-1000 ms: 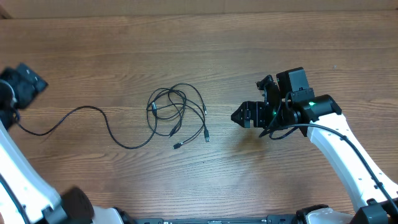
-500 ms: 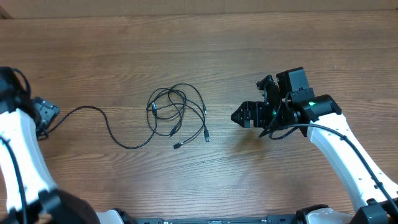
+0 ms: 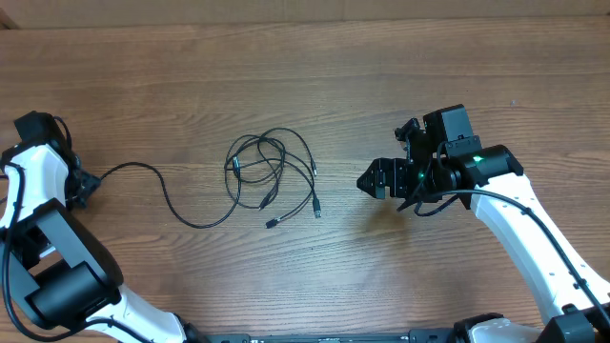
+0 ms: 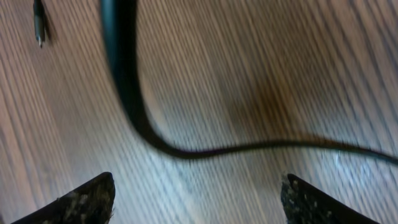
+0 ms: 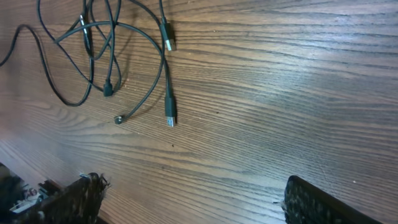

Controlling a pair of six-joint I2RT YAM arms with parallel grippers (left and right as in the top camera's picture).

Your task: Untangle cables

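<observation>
My left gripper needs to grip the cord's outer part [image 3: 107, 172] and lift it clear, as the long cord still runs into the knot while that gripper is far out.
The cables [image 3: 271, 172] lie in a loose knot of thin black loops at the table's middle, with several plug ends [image 3: 316, 209] spread below it. One long cord [image 3: 152, 176] runs out of the knot to the far left. My left gripper [image 3: 86, 184] is at that cord's left end, open. In the left wrist view the cord [image 4: 205, 152] crosses the wood just ahead of my fingertips [image 4: 87, 198], with nothing between them [image 4: 196, 194]. My right gripper [image 3: 363, 181] hovers open to the right of the knot. The right wrist view shows the loops [image 5: 106, 43], the plugs [image 5: 169, 115] and the bare gap of the gripper [image 5: 196, 196].
Brown wood-grain tabletop [image 3: 305, 76] all round. A small plug tip [image 4: 39, 26] lies at the upper left of the left wrist view. The white left arm [image 3: 43, 229] fills the lower left corner and the right arm [image 3: 534, 238] the lower right.
My left arm has swung from the upper left edge down to the long cord's left end, with its jaws slightly narrower. The right arm and the knot have barely moved.
</observation>
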